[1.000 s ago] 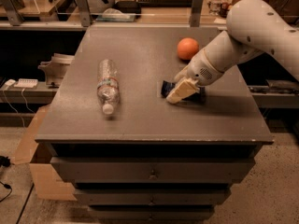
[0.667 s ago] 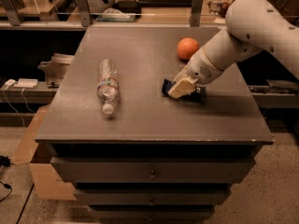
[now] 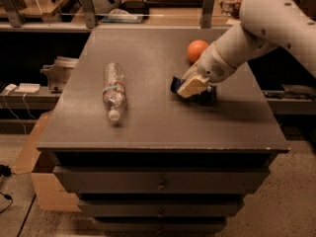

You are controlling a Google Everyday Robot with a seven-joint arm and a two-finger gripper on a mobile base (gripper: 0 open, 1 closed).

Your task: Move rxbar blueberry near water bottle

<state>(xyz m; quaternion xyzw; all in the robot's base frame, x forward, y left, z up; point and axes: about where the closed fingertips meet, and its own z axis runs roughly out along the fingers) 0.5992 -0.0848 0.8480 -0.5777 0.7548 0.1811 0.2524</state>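
Note:
Next, my gripper lets go of the rxbar blueberry on the bare table [image 3: 148,81] beside the water bottle, towards the orange ball.
The rxbar blueberry [image 3: 176,85] is a dark navy wrapper lying low over the right middle of the dark table [image 3: 148,127]. My gripper [image 3: 190,88] reaches in from the right on a white arm and is shut on the bar, covering its middle. The water bottle [image 3: 113,90] lies on its side at the left middle of the table, with its white cap towards the front. A wide stretch of bare table separates it from the bar.
An orange ball [image 3: 197,50] sits just behind the gripper. Shelving with clutter [image 3: 118,14] runs along the back edge. A cardboard box [image 3: 42,181] stands on the floor at the left. Drawers [image 3: 160,184] fill the table's front.
My gripper and the bar have shifted slightly upwards, off the table. The bottle and the ball have not moved.

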